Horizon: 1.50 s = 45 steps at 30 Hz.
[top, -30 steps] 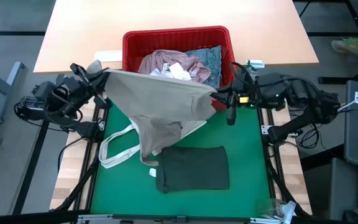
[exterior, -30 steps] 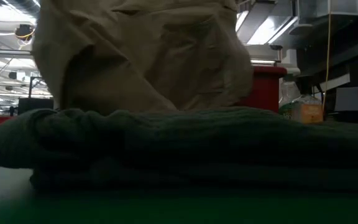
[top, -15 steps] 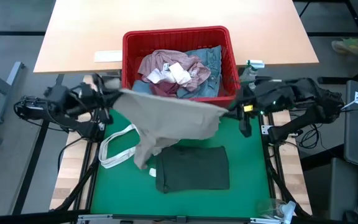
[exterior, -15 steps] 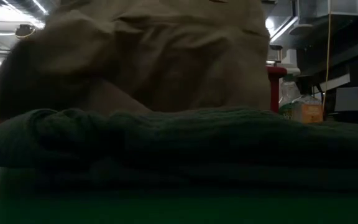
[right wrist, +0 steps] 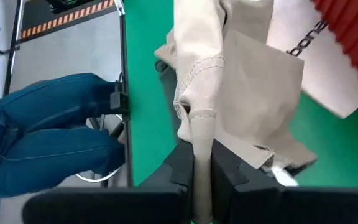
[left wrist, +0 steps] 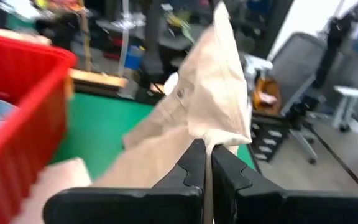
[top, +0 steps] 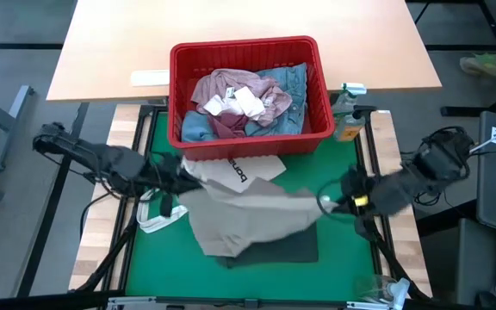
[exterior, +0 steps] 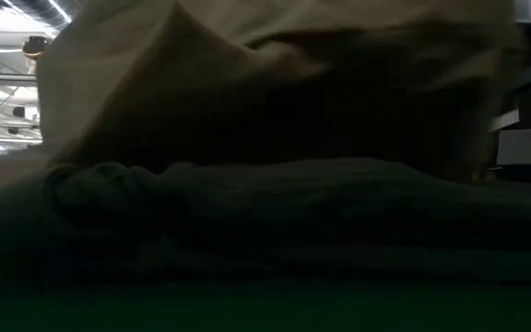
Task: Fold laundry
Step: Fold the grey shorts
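I should release the beige shorts, now hanging low over the green mat, from my left gripper, spread flat over the folded dark green top point(top: 265, 247) on the mat.
The beige shorts point(top: 248, 211) hang spread between my two grippers, low over the green mat. My left gripper point(top: 182, 178) is shut on their left end, my right gripper point(top: 324, 203) on their right end. Their lower part drapes over the folded dark green top point(top: 298, 248), which lies flat on the mat near the front edge. In the low view the shorts point(exterior: 247, 74) fill the picture above the top point(exterior: 293, 212). The mottled pink top point(top: 231, 90), light blue jeans point(top: 293, 82) and white socks point(top: 238, 102) lie in the red basket point(top: 179, 60). My left gripper pinches a bunched edge of the shorts point(left wrist: 219, 134) between its two fingers, coming nearly level from the table's left. The cloth runs away from the fingers toward the other arm. My right gripper pinches a seamed, stitched edge of the shorts point(right wrist: 197, 121) between its two fingers, slanting down from the table's right. The cloth hangs off the fingers, with its lower part on the dark green top.
A white tote bag point(top: 241, 172) with black lettering lies on the mat before the basket, its strap point(top: 158, 220) at the left. A bottle point(top: 347, 120) stands right of the basket. A person's legs in blue denim point(right wrist: 48, 134) show beyond the table's edge.
Both grippers have carried the shorts from in front of the basket toward the table's near edge and down, and both have tipped. The shorts have sunk onto the dark green top, and the tote bag has come into view behind them.
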Motion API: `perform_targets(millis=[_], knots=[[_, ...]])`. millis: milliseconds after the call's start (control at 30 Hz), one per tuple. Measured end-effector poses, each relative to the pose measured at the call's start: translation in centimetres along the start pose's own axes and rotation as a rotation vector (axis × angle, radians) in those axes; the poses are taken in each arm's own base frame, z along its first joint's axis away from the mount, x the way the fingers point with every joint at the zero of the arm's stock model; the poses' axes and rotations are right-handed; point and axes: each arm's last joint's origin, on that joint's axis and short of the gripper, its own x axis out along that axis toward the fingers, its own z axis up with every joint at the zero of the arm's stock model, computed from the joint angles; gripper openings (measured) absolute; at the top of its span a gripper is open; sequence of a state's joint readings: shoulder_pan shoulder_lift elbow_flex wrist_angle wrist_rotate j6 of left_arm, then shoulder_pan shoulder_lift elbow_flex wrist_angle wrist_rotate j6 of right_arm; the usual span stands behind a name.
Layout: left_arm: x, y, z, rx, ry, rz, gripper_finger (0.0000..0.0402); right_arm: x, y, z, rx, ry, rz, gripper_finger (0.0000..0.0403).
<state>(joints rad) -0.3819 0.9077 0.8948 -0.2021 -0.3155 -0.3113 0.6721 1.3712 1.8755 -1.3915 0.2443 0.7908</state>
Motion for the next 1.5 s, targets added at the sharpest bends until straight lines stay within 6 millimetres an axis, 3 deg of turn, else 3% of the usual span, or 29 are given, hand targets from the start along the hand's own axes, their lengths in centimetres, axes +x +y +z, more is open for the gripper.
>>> perform_targets(millis=[133,367,700,867,1033,1333,1500], knots=[[2.4,-2.0,-1.8,0.007,0.086,-0.067,0.0,1.3,2.2,-2.2,0.036,0.056,-0.004,0.0024],[6.0,-5.2,-5.8,0.076,0.229,-0.146,0.0007,6.0,5.1,-6.5,0.088,0.233,-0.095,0.0024],[8.7,-10.0,-10.9,0.113,0.314,-0.349,0.0005,11.6,8.7,-10.4,0.14,0.486,-0.154,0.0024],[9.3,-11.9,-12.8,0.104,0.301,-0.406,0.0017,13.6,10.1,-11.1,0.164,0.587,-0.089,0.0024],[9.8,-12.3,-14.3,-0.022,0.367,-0.384,0.0053,14.7,10.9,-11.4,0.177,0.621,-0.038,0.0024],[10.0,-12.5,-15.0,-0.105,0.419,-0.383,0.0143,14.9,11.3,-11.3,0.183,0.616,-0.001,0.0025],[10.0,-12.3,-15.0,-0.1,0.424,-0.375,0.0171,14.9,11.3,-11.3,0.184,0.623,0.001,0.0054]])
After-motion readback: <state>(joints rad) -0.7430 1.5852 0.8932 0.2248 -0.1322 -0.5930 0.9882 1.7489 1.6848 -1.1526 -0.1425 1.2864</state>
